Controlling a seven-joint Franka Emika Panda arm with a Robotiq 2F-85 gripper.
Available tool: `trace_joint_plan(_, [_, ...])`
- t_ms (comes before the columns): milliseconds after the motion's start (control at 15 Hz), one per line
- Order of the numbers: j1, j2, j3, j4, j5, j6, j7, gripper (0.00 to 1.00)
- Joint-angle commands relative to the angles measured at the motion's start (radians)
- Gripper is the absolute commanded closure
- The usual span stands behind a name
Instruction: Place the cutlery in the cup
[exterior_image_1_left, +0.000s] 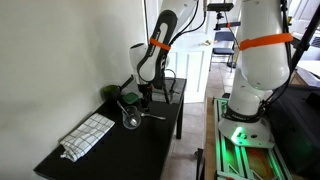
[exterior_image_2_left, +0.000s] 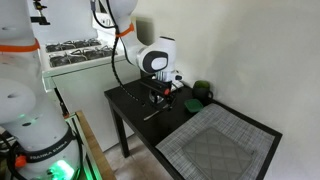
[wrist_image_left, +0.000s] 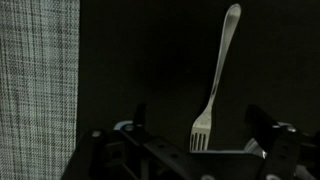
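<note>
My gripper's open fingers are too high above the fork's teeth, so I should move my gripper lower and close on the fork's neck (wrist_image_left: 211, 98) before lifting.
A silver fork (wrist_image_left: 216, 70) lies on the black table, handle pointing away and tines toward me in the wrist view. It also shows as a thin silver line in both exterior views (exterior_image_1_left: 155, 116) (exterior_image_2_left: 152, 113). My gripper (wrist_image_left: 200, 122) is open, its two dark fingers on either side of the fork's tines, and holds nothing. In both exterior views the gripper (exterior_image_1_left: 146, 97) (exterior_image_2_left: 158, 96) hangs just above the table. A clear glass (exterior_image_1_left: 131, 119) (exterior_image_2_left: 190, 104) stands upright beside it. A metal spoon stands in the glass.
A dark green cup (exterior_image_1_left: 113, 91) (exterior_image_2_left: 202, 92) stands behind the glass near the wall. A checked grey placemat (exterior_image_1_left: 88, 135) (exterior_image_2_left: 215, 150) (wrist_image_left: 40, 80) covers one end of the black table (exterior_image_1_left: 140, 145). A white gas stove stands beside the table.
</note>
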Motion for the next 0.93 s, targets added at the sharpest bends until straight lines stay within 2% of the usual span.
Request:
trace_joint_plan(0, [0.010,0.025,0.009,-0.009,0.009,0.042,0.026,0.26])
trace_joint_plan(133, [0.014,0.031,0.012,-0.010,0.008,0.049,0.037,0.42])
trace_joint_plan(200, [0.017,0.035,0.013,-0.011,0.006,0.051,0.042,0.19])
trace_joint_plan(267, [0.019,0.038,0.015,-0.012,0.007,0.054,0.048,0.11])
trace_joint_plan(467, [0.024,0.051,0.019,-0.013,0.008,0.064,0.068,0.00])
trace_joint_plan(533, [0.026,0.055,0.020,-0.014,0.007,0.069,0.075,0.01])
trace_joint_plan(600, [0.028,0.059,0.020,-0.014,0.005,0.077,0.082,0.18])
trace_joint_plan(667, [0.030,0.064,0.019,-0.014,0.003,0.083,0.088,0.26])
trace_joint_plan(733, [0.032,0.069,0.019,-0.012,0.003,0.088,0.093,0.27])
trace_joint_plan(867, [0.037,0.079,0.016,-0.011,-0.002,0.102,0.106,0.42])
